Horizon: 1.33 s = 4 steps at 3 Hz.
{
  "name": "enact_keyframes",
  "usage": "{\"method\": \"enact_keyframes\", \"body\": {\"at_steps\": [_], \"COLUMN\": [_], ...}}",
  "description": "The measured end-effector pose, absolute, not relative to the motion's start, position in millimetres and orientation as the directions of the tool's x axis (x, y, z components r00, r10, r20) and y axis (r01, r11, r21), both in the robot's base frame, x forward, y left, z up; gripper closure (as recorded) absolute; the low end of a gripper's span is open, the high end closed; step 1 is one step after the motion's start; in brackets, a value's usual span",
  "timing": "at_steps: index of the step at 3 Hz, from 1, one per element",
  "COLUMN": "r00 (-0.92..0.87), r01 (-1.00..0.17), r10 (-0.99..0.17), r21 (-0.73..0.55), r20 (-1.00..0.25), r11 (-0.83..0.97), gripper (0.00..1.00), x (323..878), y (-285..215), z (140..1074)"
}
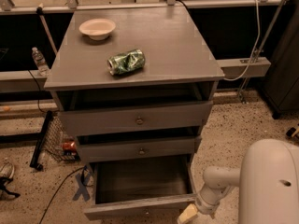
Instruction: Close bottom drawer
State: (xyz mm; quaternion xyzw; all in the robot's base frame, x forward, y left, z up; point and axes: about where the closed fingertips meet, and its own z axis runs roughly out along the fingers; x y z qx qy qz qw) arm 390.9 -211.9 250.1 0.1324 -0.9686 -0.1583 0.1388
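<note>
The gripper closes next on the front panel (177,204) of the bottom drawer, at the end beside my white arm.
The bottom drawer (140,208) is the lowest of three grey drawers in the cabinet (140,64). It is pulled far out and its box is empty. Its front panel runs along the bottom edge of the camera view, and its knob is at the middle of the panel. The middle drawer (140,149) and the top drawer (138,119) stand slightly out. My gripper (188,214) is at the bottom of the view, right at the right end of the bottom drawer's front panel. My white arm (261,185) reaches in from the lower right.
A crushed green can (126,61) and a white bowl (97,28) sit on the cabinet top. A wire basket (56,141), a black bar and cables lie on the floor left of the cabinet. A plastic bottle (39,59) stands at the back left.
</note>
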Motion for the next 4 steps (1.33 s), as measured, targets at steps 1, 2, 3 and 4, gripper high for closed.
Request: {"method": "enact_keyframes", "body": {"at_steps": [1,2,3,4], "r00": [-0.931,-0.935,-0.932,-0.932], "r01": [-0.167,-0.141,-0.16,-0.16], "r10": [-0.266,-0.248,-0.275,-0.275], "r21": [0.357,0.376,0.41,0.41], "r20": [0.249,0.252,0.237,0.237], "r11": [0.919,0.916,0.898,0.898], "gripper": [0.0,0.0,0.0,0.0], "x": [394,394,402,402], "y": [-213,-210,-186,-186], "z": [221,196,173,172]}}
